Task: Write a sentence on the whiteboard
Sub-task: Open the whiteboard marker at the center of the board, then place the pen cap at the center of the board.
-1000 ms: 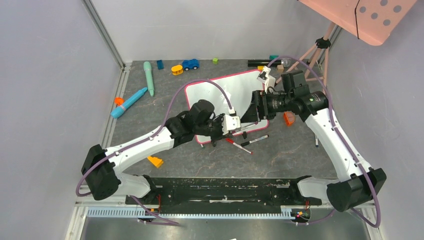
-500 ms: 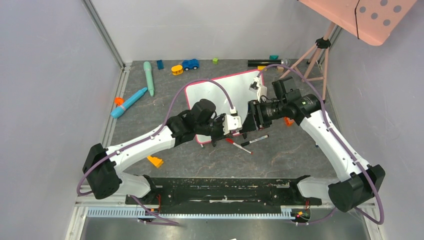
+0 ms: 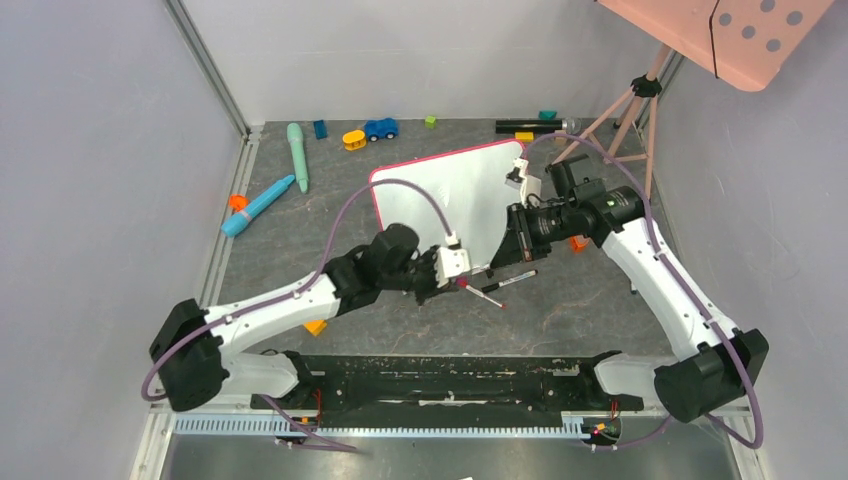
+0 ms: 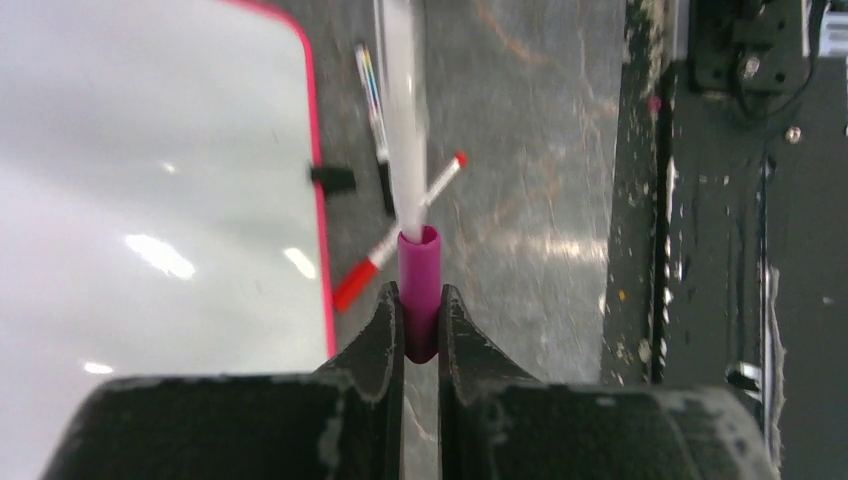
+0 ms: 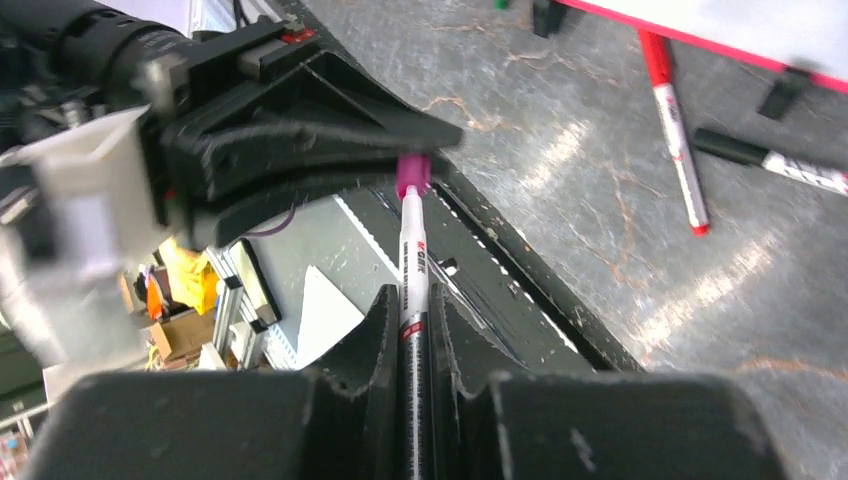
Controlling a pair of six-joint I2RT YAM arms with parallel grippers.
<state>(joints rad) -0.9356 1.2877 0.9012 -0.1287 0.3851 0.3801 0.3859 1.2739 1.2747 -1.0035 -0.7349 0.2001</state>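
Observation:
The robot's left gripper will release the magenta cap on the bare table just nearer the robot than the red-capped marker (image 3: 452,314).
The whiteboard (image 3: 450,190) lies flat on the table, white with a pink-red frame. No sentence shows on its visible face (image 4: 150,200). Just off its near right corner a white marker (image 3: 487,270) hangs between both grippers. My left gripper (image 3: 462,283) is shut on the marker's magenta cap (image 4: 420,270). My right gripper (image 3: 508,252) is shut on the white barrel (image 5: 413,270). In the right wrist view the cap (image 5: 412,175) sits between the left fingers (image 5: 330,150). The left wrist view shows the barrel (image 4: 403,120) running away from the cap.
A red-capped marker (image 3: 485,292) and a black-capped marker (image 3: 512,281) lie close together on the table under the grippers. Teal pens (image 3: 296,155), a blue toy car (image 3: 380,128) and small blocks sit at the back. An orange wedge (image 3: 316,326) lies near left, a tripod (image 3: 630,110) stands back right.
My right gripper has moved in toward the left gripper and shut on the marker barrel. The left arm has drawn back toward the near side, uncovering more of the whiteboard.

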